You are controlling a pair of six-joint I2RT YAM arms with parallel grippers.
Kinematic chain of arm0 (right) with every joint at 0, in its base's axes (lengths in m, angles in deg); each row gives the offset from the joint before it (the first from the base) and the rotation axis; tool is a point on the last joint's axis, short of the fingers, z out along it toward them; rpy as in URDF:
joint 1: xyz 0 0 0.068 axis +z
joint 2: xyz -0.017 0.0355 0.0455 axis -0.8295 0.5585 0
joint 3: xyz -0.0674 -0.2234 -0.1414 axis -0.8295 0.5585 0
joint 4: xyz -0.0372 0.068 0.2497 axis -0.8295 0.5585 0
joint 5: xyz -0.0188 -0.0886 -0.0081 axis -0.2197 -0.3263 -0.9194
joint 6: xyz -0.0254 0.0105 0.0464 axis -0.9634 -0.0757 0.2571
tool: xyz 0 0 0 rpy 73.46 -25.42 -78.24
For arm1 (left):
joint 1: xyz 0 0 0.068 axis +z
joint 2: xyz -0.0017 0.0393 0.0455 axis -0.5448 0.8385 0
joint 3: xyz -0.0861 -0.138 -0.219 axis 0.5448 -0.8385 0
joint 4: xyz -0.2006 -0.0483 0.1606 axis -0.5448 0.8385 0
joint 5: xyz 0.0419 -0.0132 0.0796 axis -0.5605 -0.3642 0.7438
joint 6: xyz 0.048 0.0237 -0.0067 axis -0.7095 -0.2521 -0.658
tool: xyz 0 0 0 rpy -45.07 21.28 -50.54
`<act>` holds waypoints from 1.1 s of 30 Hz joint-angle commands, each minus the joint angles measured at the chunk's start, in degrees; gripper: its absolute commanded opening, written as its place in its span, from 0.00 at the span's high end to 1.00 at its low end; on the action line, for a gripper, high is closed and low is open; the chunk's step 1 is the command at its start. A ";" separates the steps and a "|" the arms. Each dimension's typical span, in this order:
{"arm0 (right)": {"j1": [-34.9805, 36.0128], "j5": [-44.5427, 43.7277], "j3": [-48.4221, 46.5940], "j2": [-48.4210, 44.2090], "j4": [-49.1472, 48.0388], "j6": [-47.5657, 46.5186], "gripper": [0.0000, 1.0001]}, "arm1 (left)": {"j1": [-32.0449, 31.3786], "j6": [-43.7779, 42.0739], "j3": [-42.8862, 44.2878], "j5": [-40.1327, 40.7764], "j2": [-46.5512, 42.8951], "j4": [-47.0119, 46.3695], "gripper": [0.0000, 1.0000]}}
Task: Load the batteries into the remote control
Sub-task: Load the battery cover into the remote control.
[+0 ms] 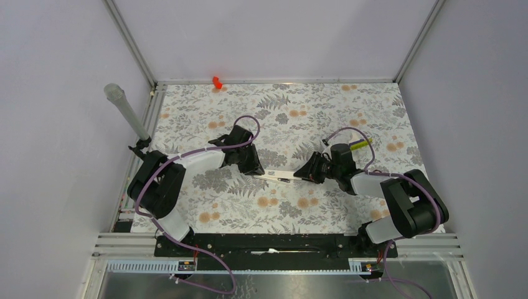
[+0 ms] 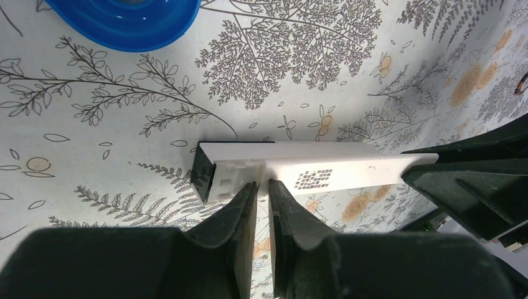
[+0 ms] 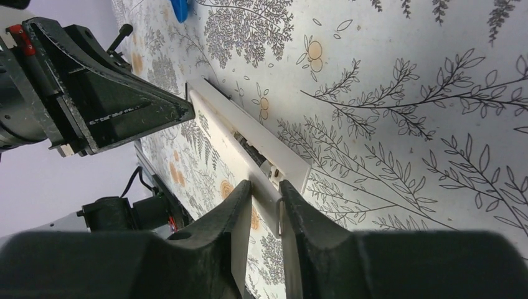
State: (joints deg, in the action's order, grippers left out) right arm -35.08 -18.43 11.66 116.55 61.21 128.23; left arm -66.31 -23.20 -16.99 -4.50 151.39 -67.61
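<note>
The white cover sits crooked over the remote's open hollow. My left gripper will open wider and grab the remote's dark end [image 2: 202,171] and cover together.
The white remote control [image 1: 277,177] lies mid-table between both grippers. In the left wrist view it [image 2: 348,167] runs left to right, with a dark end face and a printed label. My left gripper [image 2: 262,184] is shut with only a thin gap and nothing in it, its tips against the remote's near edge by that dark end; it also shows in the top view [image 1: 254,169]. My right gripper [image 3: 265,185] is shut on the remote's [image 3: 219,122] other end, next to its dark open recess [image 3: 251,148]. I cannot make out any batteries.
A blue blob [image 2: 124,18] lies just beyond the remote near my left gripper. A small dark ring [image 2: 522,84] sits at the right edge of that view. A red piece [image 1: 216,81] is at the back edge and a grey cylinder [image 1: 127,112] at the left rail.
</note>
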 commanded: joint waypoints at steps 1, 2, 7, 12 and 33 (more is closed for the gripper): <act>-0.32 2.51 1.08 -0.08 -5.17 0.24 0.77 | -0.26 -1.70 0.56 3.63 1.66 3.07 0.83; -0.32 2.54 1.13 -0.17 -5.26 0.42 0.83 | -0.26 -1.68 0.58 3.62 1.62 3.07 0.83; -0.32 1.76 1.76 -2.29 -4.27 1.19 1.00 | -0.21 -1.37 1.20 4.20 -0.28 2.94 0.82; -0.31 0.65 3.16 -8.90 -1.99 2.92 1.00 | -0.20 -1.39 3.99 4.41 -6.21 1.79 0.57; 3.48 -0.93 3.16 -4.68 -14.84 18.06 1.00 | 8.36 -4.48 -2.92 -0.92 -15.25 -0.22 0.04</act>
State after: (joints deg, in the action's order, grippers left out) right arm -33.09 -18.71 16.91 108.81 53.62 143.05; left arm -58.62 -26.82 -19.00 -3.12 137.30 -64.90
